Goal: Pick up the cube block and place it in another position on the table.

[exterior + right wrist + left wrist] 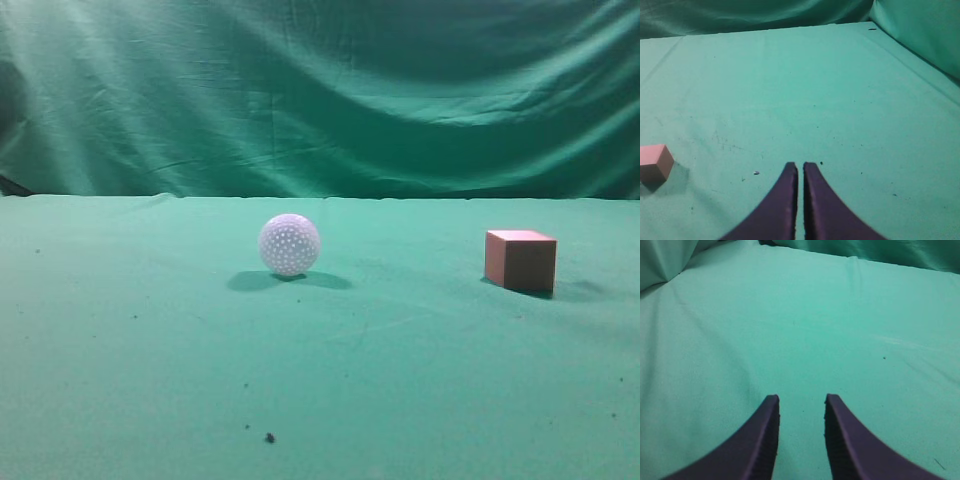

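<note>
My right gripper moves down to the reddish-brown cube block next and closes on the block's opposite sides [519,259] [655,163].
The cube block [520,259] is reddish-brown with a paler pinkish top and rests on the green table [150,380] at the right in the exterior view. It also shows at the left edge of the right wrist view [655,163], well left of my right gripper [800,165], which is shut and empty above the cloth. My left gripper [801,399] is open and empty over bare green cloth. Neither gripper shows in the exterior view.
A white dimpled ball [289,244] sits on the table near the middle, left of the cube. A wrinkled green cloth backdrop [320,90] hangs behind the table. Small dark specks [269,437] lie on the cloth near the front.
</note>
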You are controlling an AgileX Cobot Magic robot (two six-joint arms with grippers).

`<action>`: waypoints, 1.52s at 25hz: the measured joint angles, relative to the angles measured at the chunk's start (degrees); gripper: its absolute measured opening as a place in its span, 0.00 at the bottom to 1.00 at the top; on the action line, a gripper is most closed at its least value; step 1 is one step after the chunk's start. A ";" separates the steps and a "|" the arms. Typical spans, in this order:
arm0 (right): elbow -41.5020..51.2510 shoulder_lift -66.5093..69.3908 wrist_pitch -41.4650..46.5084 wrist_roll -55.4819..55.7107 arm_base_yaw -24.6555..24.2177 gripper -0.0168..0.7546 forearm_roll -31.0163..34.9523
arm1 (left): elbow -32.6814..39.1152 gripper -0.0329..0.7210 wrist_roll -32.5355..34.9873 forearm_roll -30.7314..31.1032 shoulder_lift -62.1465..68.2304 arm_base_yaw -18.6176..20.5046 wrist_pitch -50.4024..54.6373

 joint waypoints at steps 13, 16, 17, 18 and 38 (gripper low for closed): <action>0.00 0.00 0.00 0.00 0.00 0.02 0.00 | 0.00 0.39 0.00 0.00 0.00 0.00 0.00; 0.00 0.00 0.00 0.00 0.00 0.02 0.00 | 0.00 0.39 0.00 0.00 0.00 0.00 0.00; 0.00 0.00 0.00 0.00 0.00 0.02 0.00 | 0.00 0.39 0.00 0.00 0.00 0.00 0.00; 0.00 0.00 0.00 0.00 0.00 0.02 0.00 | 0.00 0.39 0.00 0.00 0.00 0.00 0.00; -22.10 12.70 -5.25 -1.80 0.00 0.02 2.74 | 0.00 0.39 0.00 0.00 0.00 0.00 0.00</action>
